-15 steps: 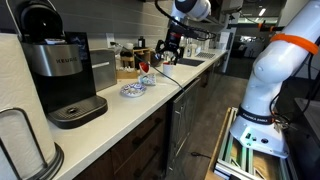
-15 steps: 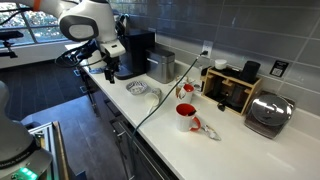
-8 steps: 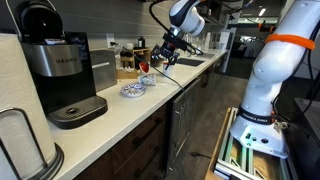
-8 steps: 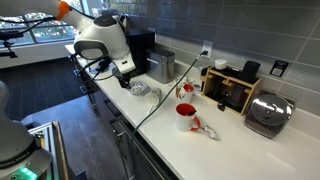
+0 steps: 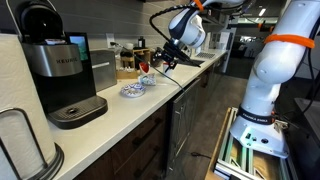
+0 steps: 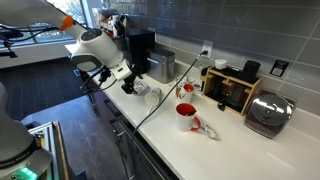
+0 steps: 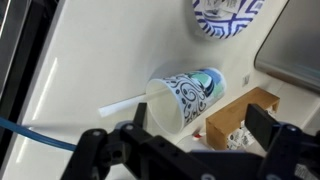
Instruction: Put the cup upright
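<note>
I need to next move my gripper to the cup's rim (image 5: 158,79) (image 7: 181,110), around its opening, and close it there, so that the cup can then be turned upright.
The cup (image 7: 187,96) lies on its side on the white counter (image 7: 80,70), mouth toward the camera; in the wrist view it is whitish with a blue-and-black pattern. In both exterior views it shows whitish. My gripper (image 7: 185,152) is open and empty, its fingers spread just short of the cup's mouth. In an exterior view the gripper (image 6: 128,84) hangs over the counter near the blue-and-white dish (image 6: 140,89), apart from the cup. It also shows in an exterior view (image 5: 165,62).
The blue-and-white dish (image 7: 226,15) lies beyond the cup. A wooden box (image 7: 245,112) (image 6: 228,90) stands beside it. A black coffee machine (image 5: 60,75) (image 6: 136,52), a metal container (image 6: 160,66) and a paper towel roll (image 5: 20,140) line the counter.
The arm has swung along the counter toward the dish and the cup, and has come lower. The cup has not moved.
</note>
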`<state>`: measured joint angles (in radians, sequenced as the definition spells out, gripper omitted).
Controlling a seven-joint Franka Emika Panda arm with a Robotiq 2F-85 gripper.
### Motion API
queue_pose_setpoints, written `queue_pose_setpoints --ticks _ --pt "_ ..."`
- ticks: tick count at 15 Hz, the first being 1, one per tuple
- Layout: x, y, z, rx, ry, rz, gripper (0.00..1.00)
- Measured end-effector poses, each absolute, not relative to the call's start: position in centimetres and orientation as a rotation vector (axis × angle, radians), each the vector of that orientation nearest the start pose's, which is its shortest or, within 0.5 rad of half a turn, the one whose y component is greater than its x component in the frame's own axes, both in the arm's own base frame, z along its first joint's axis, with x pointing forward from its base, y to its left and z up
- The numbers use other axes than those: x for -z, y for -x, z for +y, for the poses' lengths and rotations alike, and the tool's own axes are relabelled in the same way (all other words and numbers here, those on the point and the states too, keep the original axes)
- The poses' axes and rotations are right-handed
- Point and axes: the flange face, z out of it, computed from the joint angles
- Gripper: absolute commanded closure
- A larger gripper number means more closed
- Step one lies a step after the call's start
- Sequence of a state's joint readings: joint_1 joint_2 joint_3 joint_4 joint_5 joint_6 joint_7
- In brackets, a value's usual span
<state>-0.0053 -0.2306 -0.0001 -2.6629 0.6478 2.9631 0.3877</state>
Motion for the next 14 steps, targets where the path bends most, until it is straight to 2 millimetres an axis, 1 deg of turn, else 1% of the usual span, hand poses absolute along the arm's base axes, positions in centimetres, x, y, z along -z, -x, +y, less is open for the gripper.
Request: queue_pose_setpoints --ticks 2,6,9,12,14 --pt "-36.2 -43.8 -4.3 0.608 2.383 1.299 0.00" --pt "-36.2 -43.9 -4.1 0.603 2.365 1.303 0.00" --pt "-35.9 -44.3 -3.1 0.612 2.301 1.327 0.00" --pt "-35.6 -44.9 -2.2 0.682 2.247 1.361 0.00" --pt "-35.6 -45.6 -1.8 0.717 2.240 1.356 0.00"
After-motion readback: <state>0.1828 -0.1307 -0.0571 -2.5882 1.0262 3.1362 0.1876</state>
